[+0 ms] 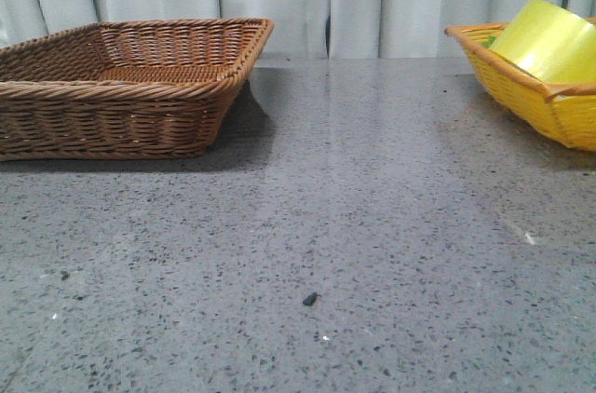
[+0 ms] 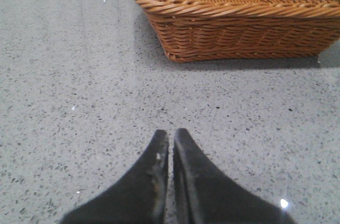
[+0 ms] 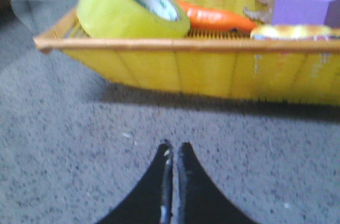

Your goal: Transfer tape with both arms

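Note:
The yellow tape roll's raised edge [image 1: 539,7], on the side toward the brown wicker basket, is next for my right gripper to go to and close on.
The yellow tape roll [image 1: 547,39] lies tilted in the yellow basket [image 1: 545,112] at the right edge of the front view. In the right wrist view the tape [image 3: 130,6] rests against the basket's near rim [image 3: 186,43], its white core with green lettering showing. My right gripper [image 3: 173,145] is shut and empty, low over the table a short way before that basket. My left gripper [image 2: 171,131] is shut and empty over bare table, short of the brown wicker basket [image 2: 239,17]. Neither gripper shows in the front view.
The brown wicker basket [image 1: 121,86] stands at the back left and looks empty. The yellow basket also holds an orange carrot-like item [image 3: 215,19], a purple block [image 3: 308,3] and a shiny flat item [image 3: 292,32]. A small dark speck [image 1: 309,299] lies on the grey table.

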`<action>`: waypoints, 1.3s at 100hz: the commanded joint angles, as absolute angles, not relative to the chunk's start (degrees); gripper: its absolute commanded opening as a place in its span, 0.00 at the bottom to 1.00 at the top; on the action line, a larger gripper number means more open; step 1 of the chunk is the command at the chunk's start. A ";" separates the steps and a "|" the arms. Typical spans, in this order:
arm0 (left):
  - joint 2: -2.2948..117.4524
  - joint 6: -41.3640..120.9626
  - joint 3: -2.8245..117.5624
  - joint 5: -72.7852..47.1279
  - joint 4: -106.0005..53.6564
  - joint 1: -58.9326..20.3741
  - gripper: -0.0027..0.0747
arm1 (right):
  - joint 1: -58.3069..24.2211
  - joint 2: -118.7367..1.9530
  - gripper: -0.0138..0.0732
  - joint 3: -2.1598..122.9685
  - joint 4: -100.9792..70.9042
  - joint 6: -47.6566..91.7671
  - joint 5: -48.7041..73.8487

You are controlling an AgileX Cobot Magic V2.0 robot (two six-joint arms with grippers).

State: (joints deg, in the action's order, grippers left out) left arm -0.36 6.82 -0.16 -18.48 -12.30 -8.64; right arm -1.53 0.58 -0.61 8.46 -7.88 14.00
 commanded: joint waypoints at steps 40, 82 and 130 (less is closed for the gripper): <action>-1.98 6.73 -0.69 -8.58 -27.05 -8.56 0.01 | -1.31 1.76 0.07 -1.78 2.15 -7.60 0.96; -1.98 6.73 -0.69 -2.73 -39.87 -8.56 0.01 | -1.31 1.76 0.07 -1.78 -4.53 -7.91 0.58; -1.98 6.73 -0.49 -0.43 -44.68 -8.56 0.01 | -1.31 1.76 0.07 -0.97 -24.66 -8.73 -5.33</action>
